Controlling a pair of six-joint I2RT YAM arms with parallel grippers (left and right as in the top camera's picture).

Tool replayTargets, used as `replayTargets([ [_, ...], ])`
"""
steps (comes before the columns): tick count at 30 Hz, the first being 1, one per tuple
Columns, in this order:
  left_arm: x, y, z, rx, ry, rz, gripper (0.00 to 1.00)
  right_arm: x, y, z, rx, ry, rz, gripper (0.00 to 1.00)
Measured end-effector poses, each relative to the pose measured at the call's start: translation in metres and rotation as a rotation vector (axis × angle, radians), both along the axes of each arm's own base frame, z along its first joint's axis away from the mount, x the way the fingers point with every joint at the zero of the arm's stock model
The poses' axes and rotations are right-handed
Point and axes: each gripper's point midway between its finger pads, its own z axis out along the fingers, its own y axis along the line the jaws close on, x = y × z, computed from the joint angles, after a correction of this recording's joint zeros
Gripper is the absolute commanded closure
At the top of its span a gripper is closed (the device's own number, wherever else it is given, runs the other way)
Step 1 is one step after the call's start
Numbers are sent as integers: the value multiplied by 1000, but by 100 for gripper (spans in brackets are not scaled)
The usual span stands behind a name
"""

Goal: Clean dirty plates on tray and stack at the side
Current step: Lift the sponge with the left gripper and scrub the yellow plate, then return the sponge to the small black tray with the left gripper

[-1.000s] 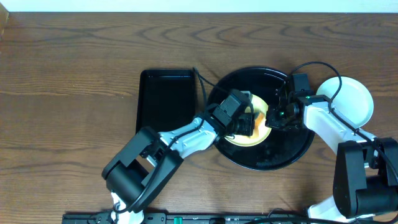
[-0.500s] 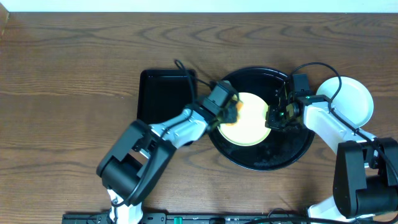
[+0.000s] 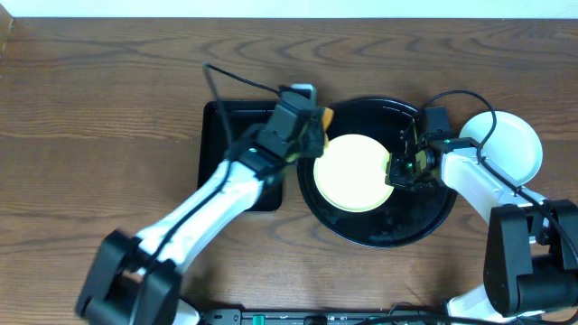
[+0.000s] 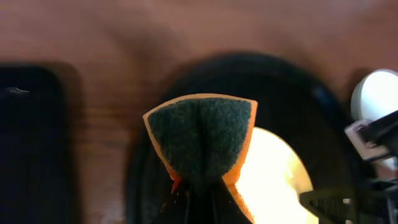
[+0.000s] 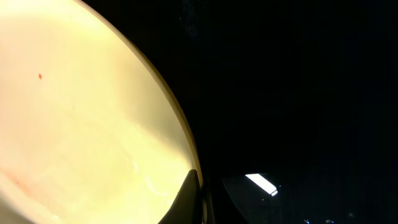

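Next, my left gripper lets go of the orange sponge in the rectangular black tray [image 3: 263, 153] [image 4: 31, 152], close to that tray's edge that faces the round tray.
A pale yellow plate [image 3: 352, 171] lies on the round black tray [image 3: 411, 221]; it looks nearly clean. It also shows in the right wrist view [image 5: 81, 112] and the left wrist view [image 4: 273, 174]. My right gripper [image 3: 395, 170] is shut on the plate's right rim [image 5: 196, 186]. My left gripper [image 3: 307, 126] is shut on a folded orange sponge with a dark green scrub face [image 4: 200, 134] and holds it above the tray's left rim. A white plate [image 3: 510, 144] lies on the table right of the tray.
A smaller rectangular black tray [image 3: 237, 149] lies left of the round tray, partly under my left arm. The wooden table [image 3: 99, 117] extends left and behind. Cables loop over the right arm [image 3: 470, 104].
My left gripper has lifted the sponge off the yellow plate and moved up and left to the tray's rim, uncovering the whole plate. The right gripper has not moved.
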Motion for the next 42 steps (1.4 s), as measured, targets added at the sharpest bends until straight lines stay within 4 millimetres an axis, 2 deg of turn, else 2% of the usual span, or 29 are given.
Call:
replayTargets([
  [2, -1, 14, -1, 23, 21, 22, 93, 0, 0, 0, 0, 0, 0, 99],
  [6, -2, 49, -24, 86, 118, 87, 93, 0, 0, 0, 0, 0, 0, 99],
  [11, 10, 85, -41, 106, 165, 176, 92, 0, 0, 0, 0, 0, 0, 99],
  [15, 16, 102, -59, 123, 207, 218, 93, 0, 0, 0, 0, 0, 0, 99],
  [23, 13, 127, -131, 189, 370, 268, 93, 0, 0, 0, 0, 0, 0, 99],
  [28, 20, 139, -136, 165, 374, 301, 93, -1, 0, 0, 0, 4, 0, 99],
  [32, 22, 134, -133, 70, 394, 266, 92, -1, 0, 0, 0, 4, 0, 99],
  [35, 28, 114, -124, -47, 381, 171, 92, -1, 0, 0, -1, 4, 0, 99],
  [37, 24, 97, -120, -106, 388, 103, 93, -1, 0, 0, -1, 4, 0, 99],
  [42, 14, 79, -121, -126, 412, 33, 93, -1, 0, 0, -1, 4, 0, 99],
])
